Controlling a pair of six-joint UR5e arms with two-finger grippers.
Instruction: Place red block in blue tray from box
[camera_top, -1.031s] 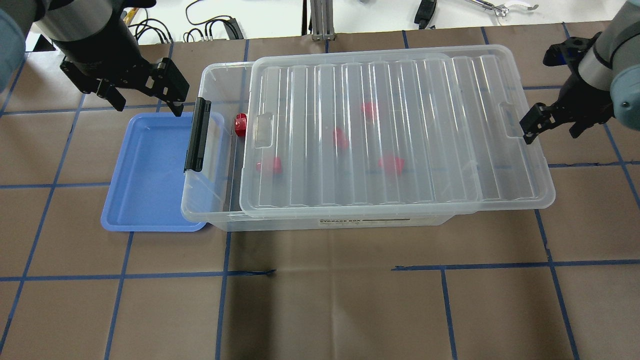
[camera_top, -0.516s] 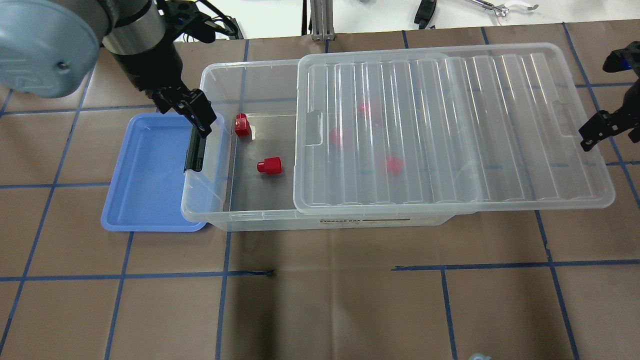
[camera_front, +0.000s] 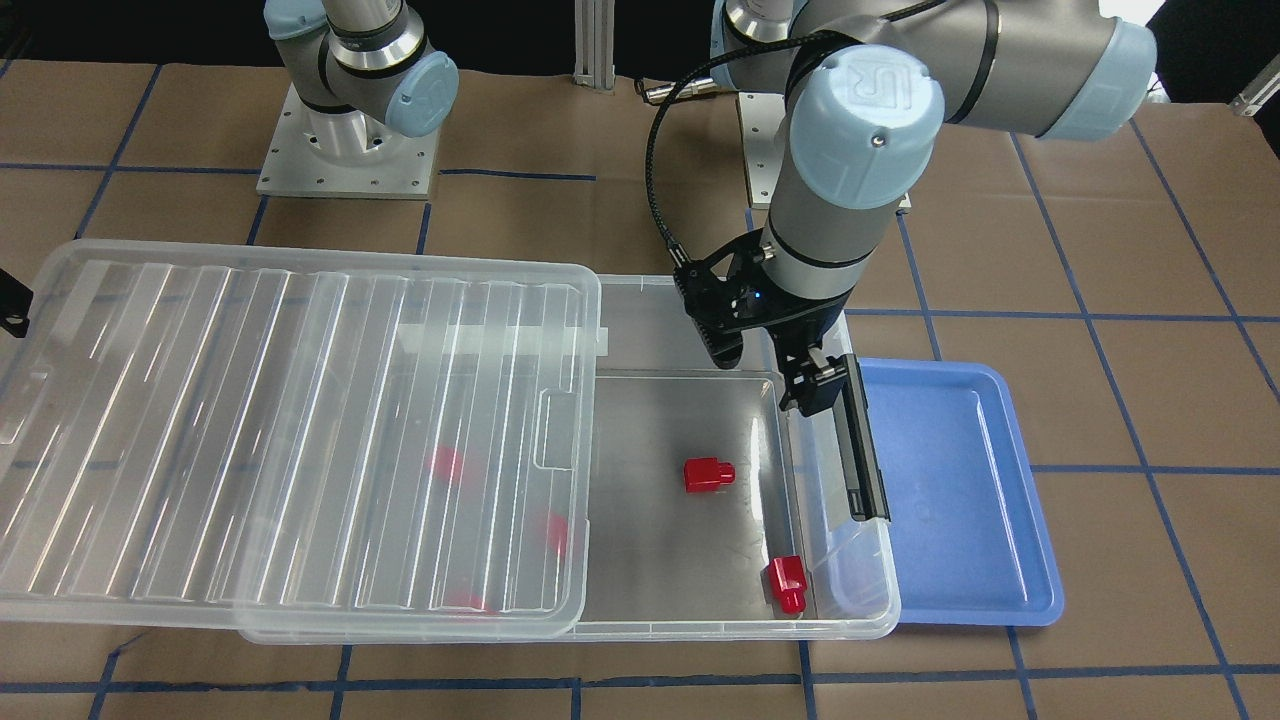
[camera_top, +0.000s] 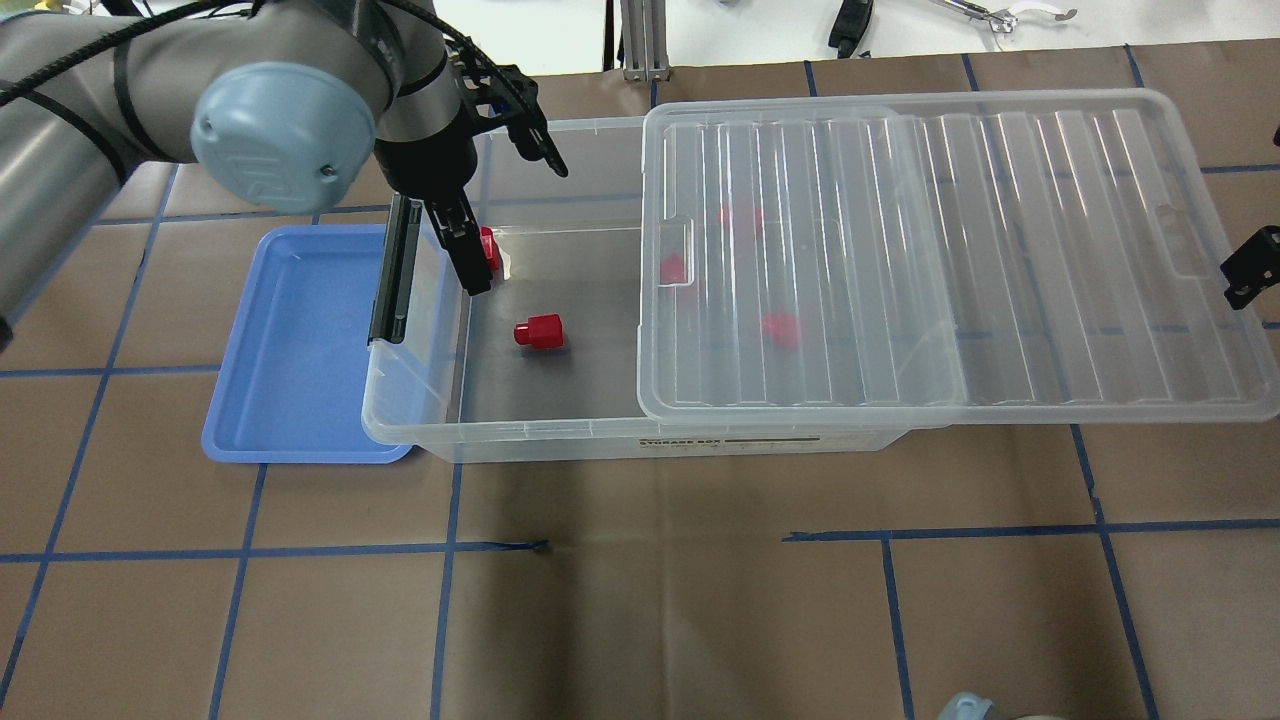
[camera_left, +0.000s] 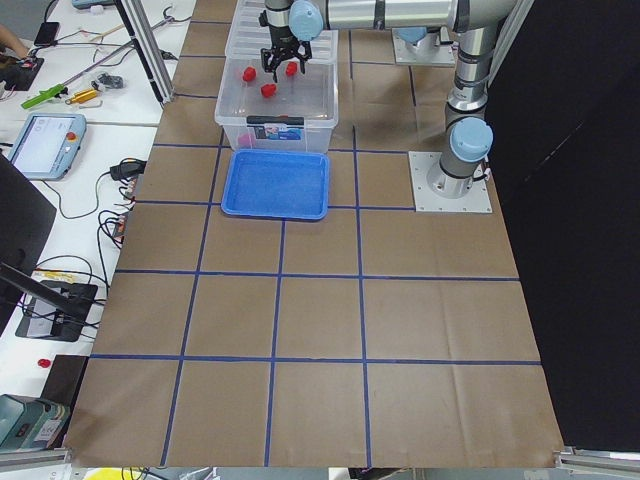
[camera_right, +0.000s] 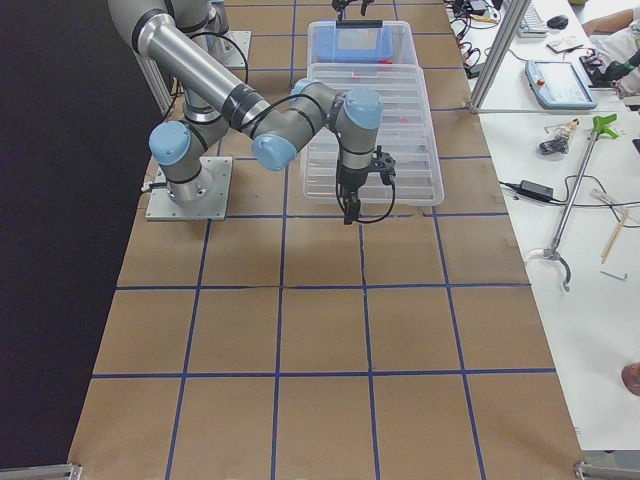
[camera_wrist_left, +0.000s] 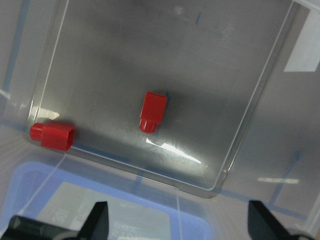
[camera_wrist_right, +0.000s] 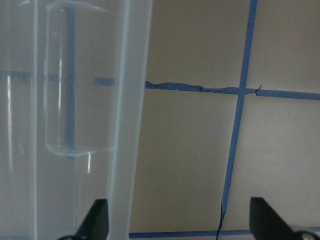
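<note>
The square body (camera_front: 701, 476) (camera_wrist_left: 154, 106) of the nearer uncovered red block lies clear of the box's sides, so next my left gripper grabs it there.
Two red blocks (camera_top: 538, 331) (camera_top: 487, 248) lie in the uncovered left end of the clear box (camera_top: 420, 432); three more show dimly under its lid (camera_top: 950, 250). The lid is slid to the right. My left gripper (camera_top: 505, 200) hangs open and empty over that end, both fingers well above the blocks. The left wrist view shows both blocks (camera_wrist_left: 153, 111) (camera_wrist_left: 52, 136) below the open left gripper (camera_wrist_left: 177, 225). The blue tray (camera_top: 290, 340) lies empty against the box's left end. My right gripper (camera_wrist_right: 178, 225) is open at the lid's right edge (camera_wrist_right: 75, 100).
The black latch bar (camera_top: 395, 270) stands up on the box's left rim, between the tray and the blocks. Brown paper with blue tape lines covers the table (camera_top: 650, 600). Cables and tools lie on the white bench beyond the far edge.
The lid has slid further right, uncovering a second block. My left arm has swung from behind the tray to over the box's open end. My right gripper has moved right with the lid.
</note>
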